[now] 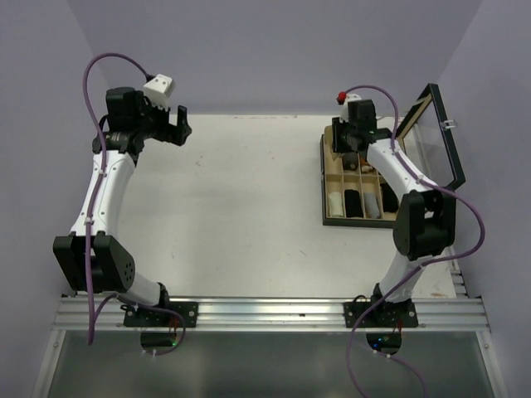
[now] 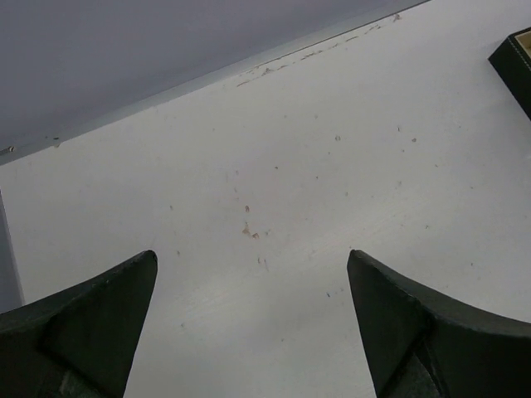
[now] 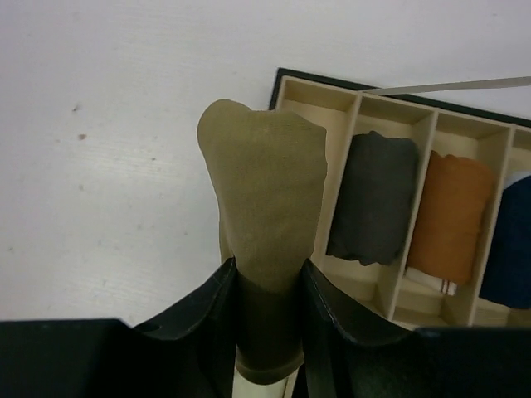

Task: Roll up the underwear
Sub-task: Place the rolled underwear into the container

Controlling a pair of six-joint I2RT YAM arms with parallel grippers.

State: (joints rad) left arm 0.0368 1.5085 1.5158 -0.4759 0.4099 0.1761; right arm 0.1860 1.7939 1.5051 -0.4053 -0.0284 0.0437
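Note:
The robot's right gripper should release the rolled olive-tan underwear in the empty corner compartment (image 1: 333, 158) (image 3: 294, 184) next to the dark grey cloth.
My right gripper (image 3: 267, 278) is shut on the rolled olive-tan underwear (image 3: 264, 191) and holds it above the far left corner of the divided box (image 3: 315, 93). A cream roll lying in the box shows below the fingers. In the top view the right gripper (image 1: 352, 143) hangs over the box's far end (image 1: 328, 145); the roll is hidden there. My left gripper (image 1: 177, 126) is open and empty, raised above the table at the far left; in its wrist view the left gripper (image 2: 251, 261) sees only bare table between the fingers. The dark brown underwear cannot be picked out.
The wooden divided box (image 1: 329, 217) stands at the right with its black-framed glass lid (image 1: 436, 133) open upright. Its compartments hold rolled cloths: dark grey (image 3: 375, 197), orange (image 3: 448, 215), navy (image 3: 508, 245). A corner of the box (image 2: 516, 65) shows in the left wrist view.

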